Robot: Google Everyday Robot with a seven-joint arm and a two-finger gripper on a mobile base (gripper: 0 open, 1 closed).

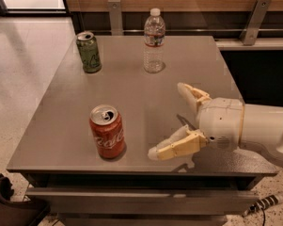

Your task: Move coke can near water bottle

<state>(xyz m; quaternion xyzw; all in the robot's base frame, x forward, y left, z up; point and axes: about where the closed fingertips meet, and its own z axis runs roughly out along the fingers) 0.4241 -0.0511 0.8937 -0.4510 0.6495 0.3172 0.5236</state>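
Observation:
The middle of the red coke can (108, 135) is the next place for my gripper to go and close, around the can's upright body.
The red coke can (106, 132) stands upright near the front left of the grey table (131, 86). The clear water bottle (154, 41) with a white cap stands upright at the back middle. My gripper (168, 120) reaches in from the right over the table, to the right of the coke can and apart from it. Its two cream fingers (176, 148) are spread wide and hold nothing.
A green can (89, 52) stands at the table's back left. A wooden wall with metal brackets (115, 14) runs behind the table. A dark object (9, 201) lies on the floor at the front left. A cable (265, 202) lies at the lower right.

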